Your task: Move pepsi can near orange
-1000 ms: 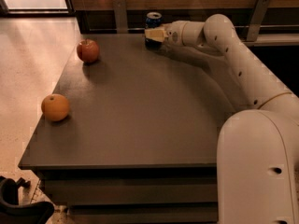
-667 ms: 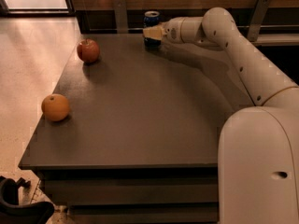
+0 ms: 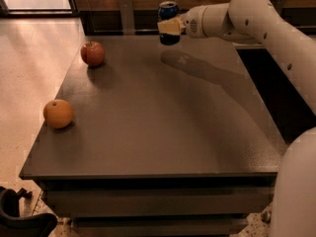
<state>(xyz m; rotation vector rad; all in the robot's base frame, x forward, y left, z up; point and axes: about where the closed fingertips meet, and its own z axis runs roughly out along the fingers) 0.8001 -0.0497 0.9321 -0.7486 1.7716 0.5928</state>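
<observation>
The robot's gripper needs to release the pepsi can on the dark table [image 3: 115, 111] between the orange and the table's middle.
The pepsi can [image 3: 168, 11], dark blue with a silver top, is held upright in my gripper [image 3: 169, 27] above the far edge of the dark table [image 3: 163, 122]. The gripper's pale fingers [image 3: 169, 27] are shut around the can's middle, and the can is clear of the tabletop. The orange [image 3: 58, 113] sits near the table's left edge, towards the front, far from the can. My white arm [image 3: 256, 19] reaches in from the right.
A red apple [image 3: 93, 53] sits at the table's far left. A dark wall base and rail run behind the table. A pale floor lies to the left. A black object [image 3: 19, 216] sits on the floor at bottom left.
The gripper has lifted the can off the table's far edge, raising it a little higher between the earlier frames and now. The fruits have not moved.
</observation>
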